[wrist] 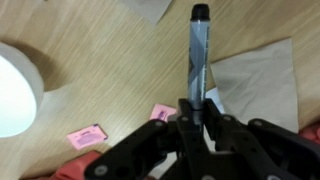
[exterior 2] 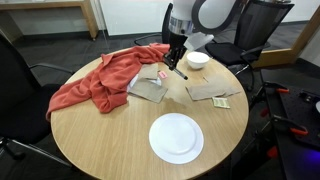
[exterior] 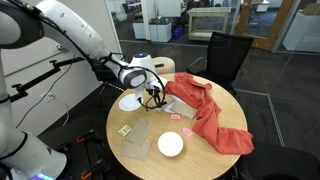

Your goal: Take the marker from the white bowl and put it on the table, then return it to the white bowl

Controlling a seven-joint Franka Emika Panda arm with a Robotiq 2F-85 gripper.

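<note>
The robot's gripper needs to release the marker in the white bowl [exterior: 170, 148] [wrist: 6, 100], with the marker's end over the rim facing the near table edge.
My gripper [wrist: 196, 108] is shut on the marker [wrist: 197, 50], a slim dark stick that points away from the jaws over the light wooden table [wrist: 100, 60]. The white bowl [wrist: 14, 90] sits at the left edge of the wrist view, apart from the marker. In both exterior views the gripper [exterior: 153, 96] [exterior 2: 174, 64] hangs well above the table [exterior: 190, 160] [exterior 2: 110, 140], and in exterior view 1 it shows near the white plate, away from the white bowl [exterior: 130, 102] [exterior 2: 197, 60]. The marker's tip does not touch the table.
A red cloth [exterior: 205, 112] [exterior 2: 100, 78] is spread over one side of the table. A flat white plate [exterior: 170, 144] [exterior 2: 176, 137], grey napkins [exterior 2: 150, 88] [wrist: 262, 85] and pink packets [wrist: 88, 135] lie nearby. Black chairs [exterior: 228, 55] stand around the table.
</note>
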